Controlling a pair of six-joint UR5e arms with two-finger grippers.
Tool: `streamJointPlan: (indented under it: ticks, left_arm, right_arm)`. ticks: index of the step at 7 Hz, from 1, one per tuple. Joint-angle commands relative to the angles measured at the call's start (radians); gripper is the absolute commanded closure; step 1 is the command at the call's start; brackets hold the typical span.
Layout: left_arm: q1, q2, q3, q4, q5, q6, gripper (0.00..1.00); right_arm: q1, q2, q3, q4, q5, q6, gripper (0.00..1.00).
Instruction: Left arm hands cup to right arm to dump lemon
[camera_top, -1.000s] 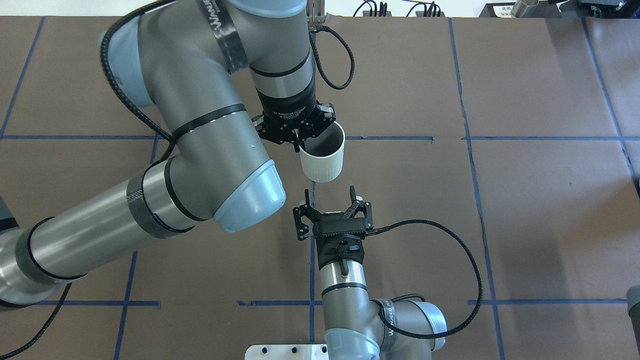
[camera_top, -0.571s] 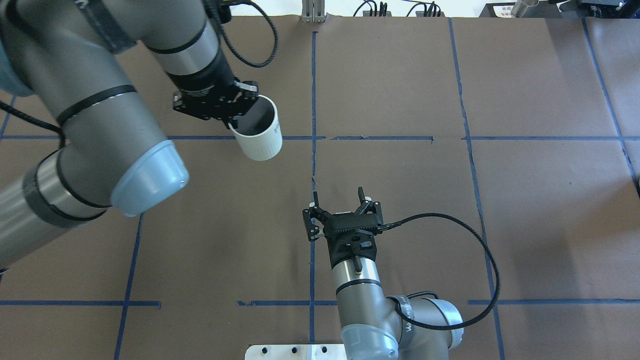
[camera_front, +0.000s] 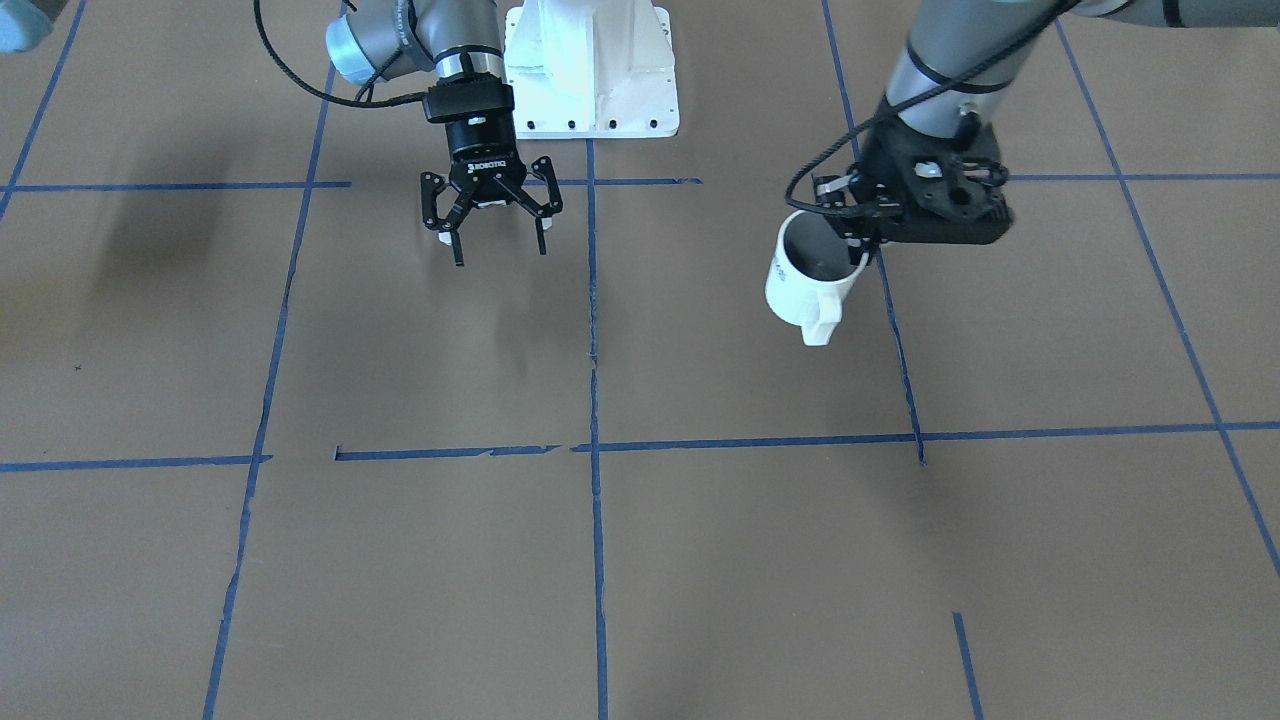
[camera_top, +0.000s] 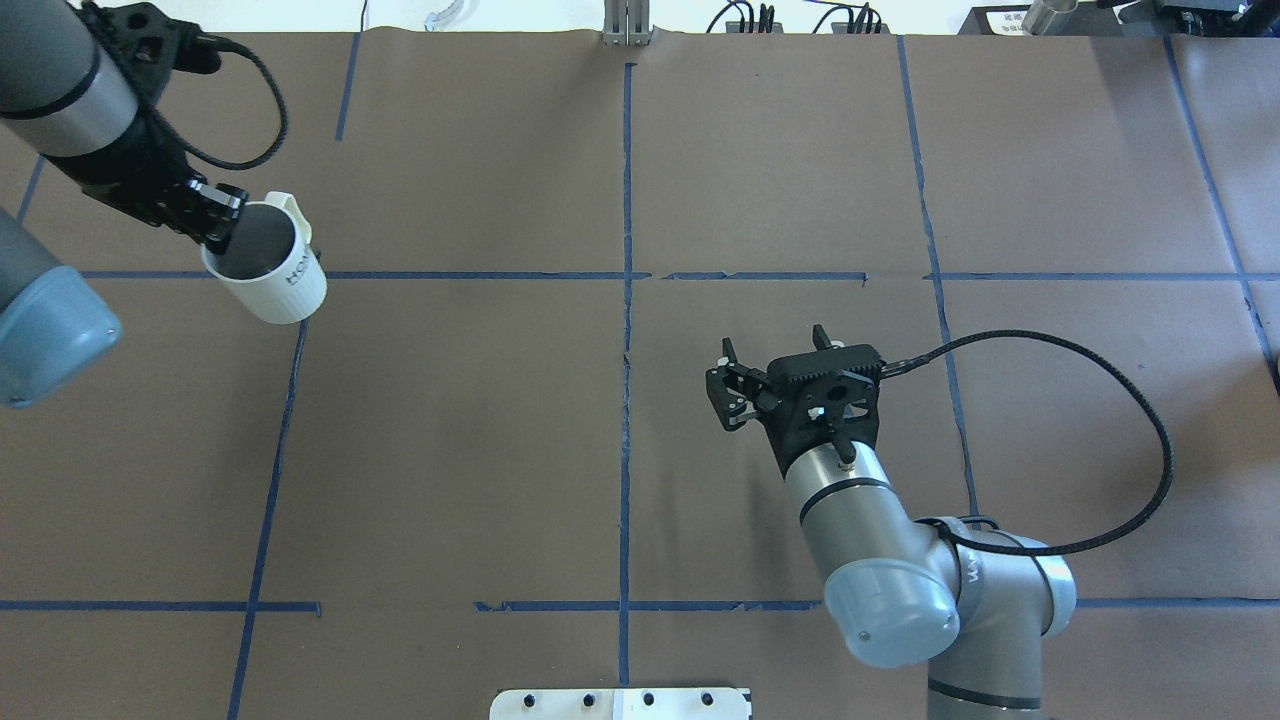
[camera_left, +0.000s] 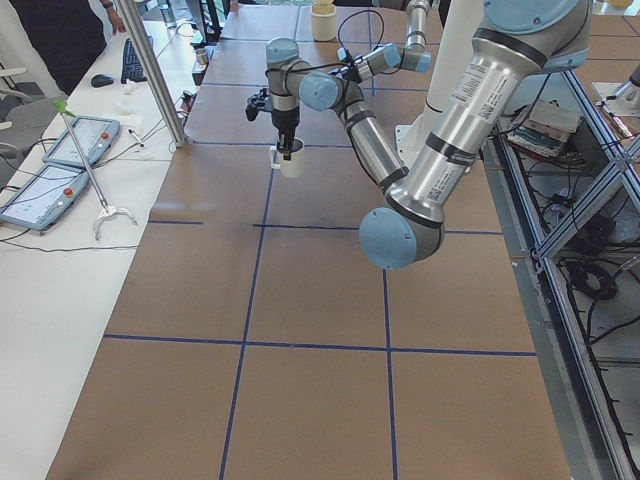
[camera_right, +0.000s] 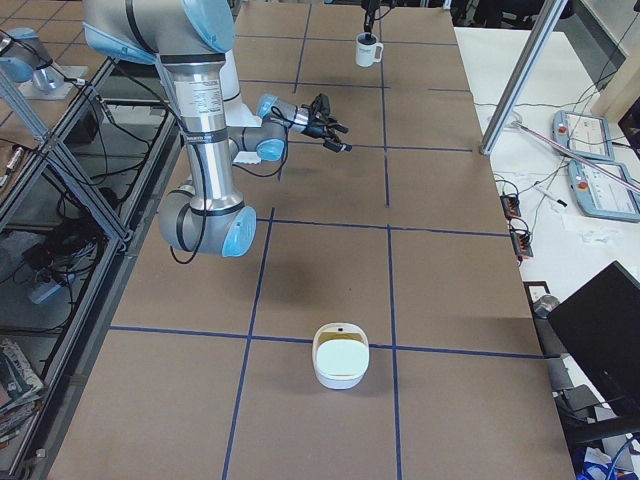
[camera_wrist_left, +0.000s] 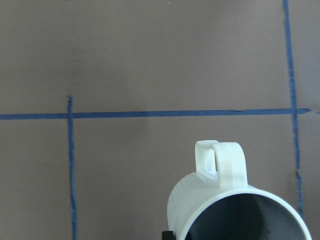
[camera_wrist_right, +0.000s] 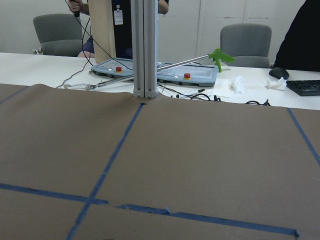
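Next, my left gripper releases the white cup on the brown table (camera_front: 969, 337) (camera_wrist_left: 25, 192), just outside the blue tape line below that gripper.
The white cup (camera_top: 272, 278) with dark lettering hangs upright at the far left of the table. My left gripper (camera_top: 222, 240) is shut on its rim, to one side of the handle. The cup also shows in the front view (camera_front: 803, 283), the left view (camera_left: 291, 161), the right view (camera_right: 368, 50) and the left wrist view (camera_wrist_left: 235, 210). Its grey inside shows no lemon. My right gripper (camera_top: 770, 340), marked ROBOTIQ, is open and empty right of centre. It also shows in the front view (camera_front: 499, 255). It is far from the cup.
A white bowl (camera_right: 340, 356) with pale yellow contents stands at the table's right end. An aluminium post (camera_top: 625, 22) stands at the far edge, also in the right wrist view (camera_wrist_right: 145, 50). Blue tape lines cross the brown table (camera_top: 450, 450). The robot base (camera_front: 590, 70) is at the near edge.
My left arm has swung far to the left, carrying the cup from the table's middle. My right arm has moved to the right, still open, so the gap between the grippers has widened.
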Motion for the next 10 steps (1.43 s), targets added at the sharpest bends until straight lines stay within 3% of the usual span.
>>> streamJointPlan:
  ticks: [1, 2, 3, 5, 8, 10]
  left_arm:
    - [-0.044, 0.149, 0.081, -0.143, -0.050, 0.134, 1.00]
    - [-0.041, 0.213, 0.120, -0.218, -0.073, 0.163, 1.00]
    - [-0.039, 0.215, 0.155, -0.265, -0.076, 0.154, 1.00]
    - [-0.036, 0.214, 0.196, -0.269, -0.179, 0.157, 1.00]
    - [-0.038, 0.220, 0.212, -0.339, -0.207, 0.149, 1.00]
    - [-0.032, 0.220, 0.284, -0.489, -0.204, 0.053, 0.82]
  right_arm:
    - [0.131, -0.095, 0.075, -0.008, 0.221, -0.110, 0.00]
    - [0.185, -0.139, 0.089, -0.009, 0.301, -0.188, 0.00]
    - [0.246, -0.181, 0.111, -0.009, 0.402, -0.241, 0.00]
    - [0.489, -0.326, 0.180, -0.011, 0.827, -0.339, 0.00]
    - [0.804, -0.466, 0.154, -0.015, 1.299, -0.599, 0.00]
    - [0.897, -0.468, 0.158, -0.095, 1.408, -0.666, 0.00]
